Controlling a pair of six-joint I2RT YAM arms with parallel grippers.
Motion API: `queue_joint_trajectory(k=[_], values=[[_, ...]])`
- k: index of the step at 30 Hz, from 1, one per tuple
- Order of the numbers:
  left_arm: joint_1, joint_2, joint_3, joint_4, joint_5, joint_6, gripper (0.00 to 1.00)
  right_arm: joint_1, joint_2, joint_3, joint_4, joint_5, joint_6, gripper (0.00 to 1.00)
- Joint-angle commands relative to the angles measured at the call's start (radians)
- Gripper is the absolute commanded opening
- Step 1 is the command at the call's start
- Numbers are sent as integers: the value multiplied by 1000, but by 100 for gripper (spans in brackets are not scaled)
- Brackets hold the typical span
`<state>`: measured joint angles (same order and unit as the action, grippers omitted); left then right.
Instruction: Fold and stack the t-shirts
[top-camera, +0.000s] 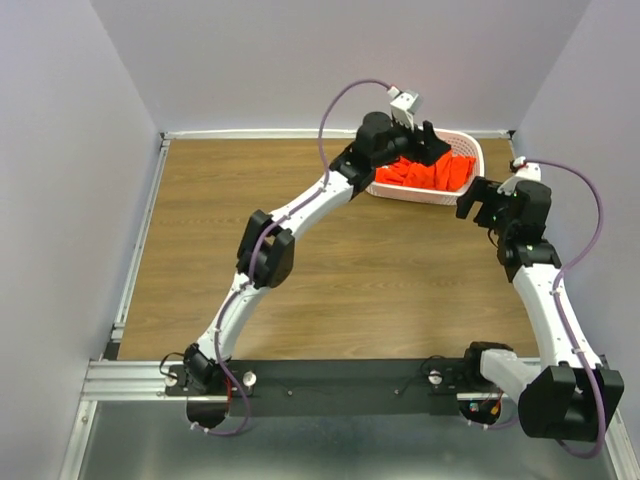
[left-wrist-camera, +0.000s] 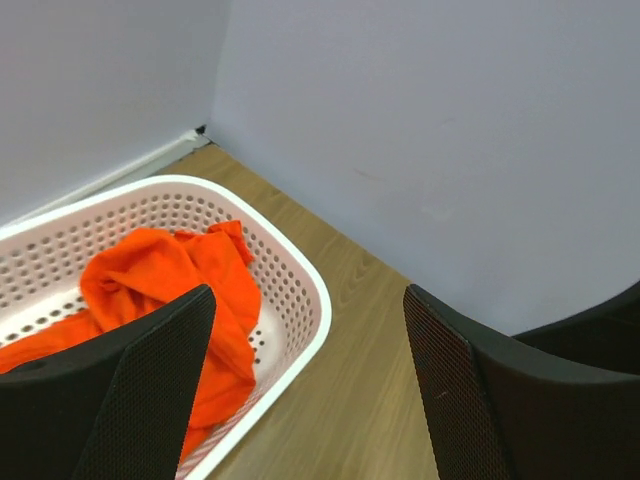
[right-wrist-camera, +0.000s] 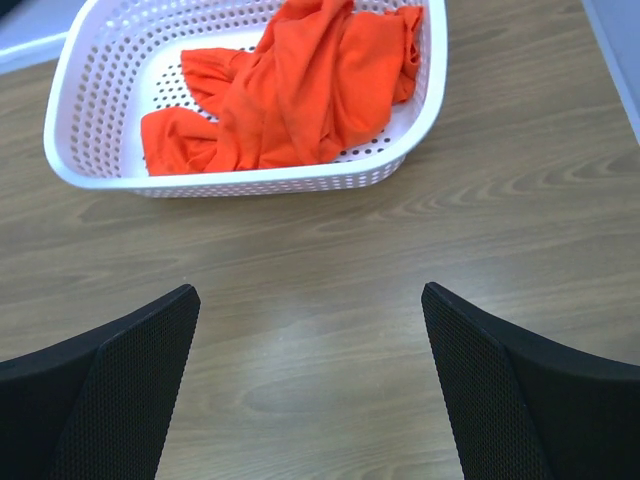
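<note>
The raised middle fold (top-camera: 444, 173) (right-wrist-camera: 302, 90) of the orange-red t-shirt crumpled in the white lattice basket will be gripped by my right gripper.
The orange-red t-shirts (top-camera: 440, 172) lie crumpled in a heap inside a white lattice basket (top-camera: 476, 158) at the table's far right. My left gripper (top-camera: 432, 143) is open and empty, hovering over the basket's far side; its wrist view shows the t-shirts (left-wrist-camera: 160, 275) under the left finger and the basket rim (left-wrist-camera: 318, 290) between the fingers of the gripper (left-wrist-camera: 308, 292). My right gripper (top-camera: 478, 198) is open and empty above bare table just right of the basket. Its view shows the gripper (right-wrist-camera: 309, 290), the t-shirts (right-wrist-camera: 300, 90) and the basket (right-wrist-camera: 250, 182) ahead.
The wooden table (top-camera: 350, 260) is enclosed by grey walls at the back (left-wrist-camera: 420, 120) and both sides. The basket stands close to the back right corner. A metal rail (top-camera: 130, 290) runs along the table's left edge.
</note>
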<state>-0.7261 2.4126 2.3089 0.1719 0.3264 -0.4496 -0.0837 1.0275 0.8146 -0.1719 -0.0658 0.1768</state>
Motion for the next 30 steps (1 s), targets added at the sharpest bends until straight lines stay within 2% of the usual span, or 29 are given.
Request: queue_joint_trajectory(k=[1, 6, 9, 10, 12, 13, 16, 18, 19, 21, 24, 30], values=[[-16, 103, 113, 67, -35, -119, 83, -8, -4, 21, 3, 81, 69, 100], [-13, 131, 29, 208, -64, -149, 81, -10, 29, 21, 15, 70, 55, 100], [-7, 37, -64, 222, -53, -92, 80, -10, 126, 73, 35, -32, -11, 100], [2, -5, -163, 238, -72, -75, 80, -10, 222, 108, 23, -93, -26, 100], [11, -160, -283, 262, -122, -11, 81, -10, 308, 204, 22, -174, -75, 100], [23, -214, -399, 277, -145, 33, 81, -10, 404, 281, 12, -196, -88, 100], [62, -468, -599, 278, -211, 93, 83, -10, 576, 429, -1, -275, -80, 100], [86, -559, -682, 264, -224, 103, 84, -10, 675, 497, -5, -290, -62, 98], [100, -601, -744, 230, -227, 106, 85, -10, 766, 539, -17, -287, -60, 94], [135, -710, -790, 178, -227, 123, 86, -10, 851, 656, -37, -272, -45, 92], [165, -844, -874, 80, -245, 166, 86, -7, 1020, 814, -122, -263, -43, 85], [183, -1128, -1111, 2, -266, 235, 88, 25, 1157, 926, -169, -151, -80, 76]])
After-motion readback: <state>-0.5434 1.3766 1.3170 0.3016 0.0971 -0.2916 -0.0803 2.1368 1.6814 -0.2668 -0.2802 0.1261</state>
